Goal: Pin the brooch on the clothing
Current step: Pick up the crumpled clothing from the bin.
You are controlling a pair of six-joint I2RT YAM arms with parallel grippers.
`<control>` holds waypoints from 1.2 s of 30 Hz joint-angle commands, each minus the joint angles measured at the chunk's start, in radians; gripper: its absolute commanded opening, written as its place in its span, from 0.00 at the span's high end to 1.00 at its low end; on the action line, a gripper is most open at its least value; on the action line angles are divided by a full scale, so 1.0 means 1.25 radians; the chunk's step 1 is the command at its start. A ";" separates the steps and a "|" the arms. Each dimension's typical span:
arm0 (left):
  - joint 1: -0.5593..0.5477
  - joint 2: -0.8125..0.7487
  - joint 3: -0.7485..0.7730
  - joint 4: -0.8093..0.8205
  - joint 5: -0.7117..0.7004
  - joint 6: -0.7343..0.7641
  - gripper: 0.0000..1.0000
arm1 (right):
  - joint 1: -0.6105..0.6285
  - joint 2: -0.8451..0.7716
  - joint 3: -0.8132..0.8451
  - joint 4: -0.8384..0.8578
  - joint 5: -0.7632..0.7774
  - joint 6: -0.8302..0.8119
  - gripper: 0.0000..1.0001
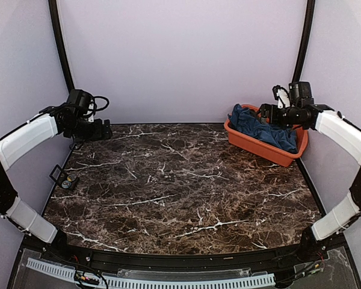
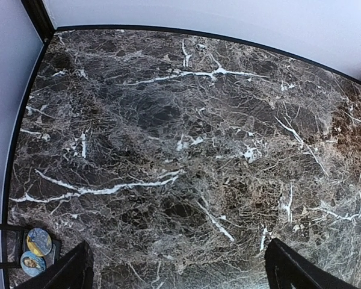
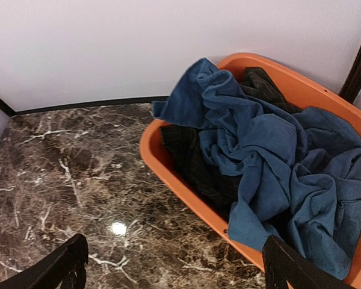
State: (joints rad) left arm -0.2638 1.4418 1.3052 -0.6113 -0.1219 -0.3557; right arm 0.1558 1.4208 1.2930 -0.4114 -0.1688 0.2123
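The robot's right gripper will close on the narrow fold (image 1: 266,130) (image 3: 251,209) of the blue clothing, just inside the middle of the near rim of the orange tub.
The clothing (image 1: 263,129) is a crumpled blue garment piled in an orange tub (image 1: 253,146) at the far right of the table; the right wrist view shows the blue clothing (image 3: 271,150) spilling over the tub's rim (image 3: 186,189). Two round brooches (image 2: 35,251) lie on a small black holder (image 1: 64,177) at the table's left edge. My left gripper (image 1: 103,130) hovers open over the far left of the table, its fingers (image 2: 72,271) far apart over bare marble. My right gripper (image 1: 266,113) hangs open above the tub, holding nothing, one fingertip (image 3: 289,268) over the tub's near rim.
A darker pinstriped cloth (image 3: 198,162) lies under the blue garment in the tub. The marble table (image 1: 180,186) is bounded by pale walls and black corner posts (image 1: 60,42). The arm bases stand at the near corners.
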 commanded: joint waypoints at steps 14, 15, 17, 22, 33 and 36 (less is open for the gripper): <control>0.000 -0.021 -0.069 0.071 0.091 0.023 0.01 | -0.001 0.291 0.116 -0.045 0.208 -0.061 0.30; 0.000 -0.022 -0.070 0.074 0.093 0.023 0.01 | -0.001 0.298 0.120 -0.044 0.217 -0.062 0.33; 0.000 -0.027 -0.073 0.076 0.094 0.024 0.01 | -0.001 0.311 0.129 -0.046 0.234 -0.067 0.36; 0.000 -0.037 -0.077 0.079 0.095 0.026 0.01 | -0.001 0.344 0.160 -0.056 0.270 -0.080 0.50; 0.000 -0.053 -0.084 0.099 0.138 0.028 0.01 | 0.008 0.310 0.274 -0.103 0.240 -0.107 1.00; 0.000 -0.065 -0.087 0.126 0.172 0.033 0.01 | 0.039 0.280 0.340 -0.115 0.173 -0.162 1.00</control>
State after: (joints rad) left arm -0.2638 1.4120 1.2160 -0.4931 0.0345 -0.3317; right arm 0.1635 1.8538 1.6096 -0.5476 0.1360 0.0822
